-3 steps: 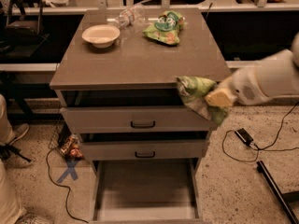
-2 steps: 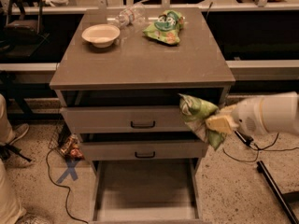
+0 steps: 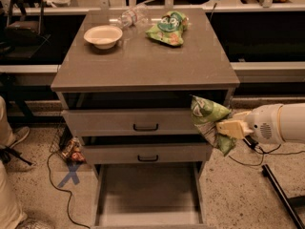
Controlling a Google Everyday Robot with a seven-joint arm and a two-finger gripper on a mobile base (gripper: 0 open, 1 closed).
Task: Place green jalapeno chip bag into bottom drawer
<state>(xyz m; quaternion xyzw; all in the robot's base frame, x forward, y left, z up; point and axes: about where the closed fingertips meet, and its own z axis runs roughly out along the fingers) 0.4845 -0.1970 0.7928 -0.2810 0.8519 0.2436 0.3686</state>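
Note:
The robot's gripper should release the green jalapeno chip bag on the middle of the bottom drawer's grey bottom (image 3: 144, 194).
My gripper (image 3: 228, 128) reaches in from the right on a white arm and is shut on the green jalapeno chip bag (image 3: 208, 121). The crumpled light-green bag hangs upright in the air by the cabinet's right front corner, level with the two upper drawers. The bottom drawer (image 3: 147, 194) stands pulled out below and to the left of the bag, its plain grey floor bare.
On the cabinet top (image 3: 143, 66) sit a white bowl (image 3: 103, 36), a clear plastic bottle (image 3: 127, 17) and another green bag with a teal-white logo (image 3: 167, 27). The two upper drawers (image 3: 138, 123) are shut. Cables (image 3: 62, 175) and a blue X mark lie on the floor at left.
My gripper has come down with the bag, from level with the cabinet top's edge to level with the upper drawers, staying at the cabinet's right front corner.

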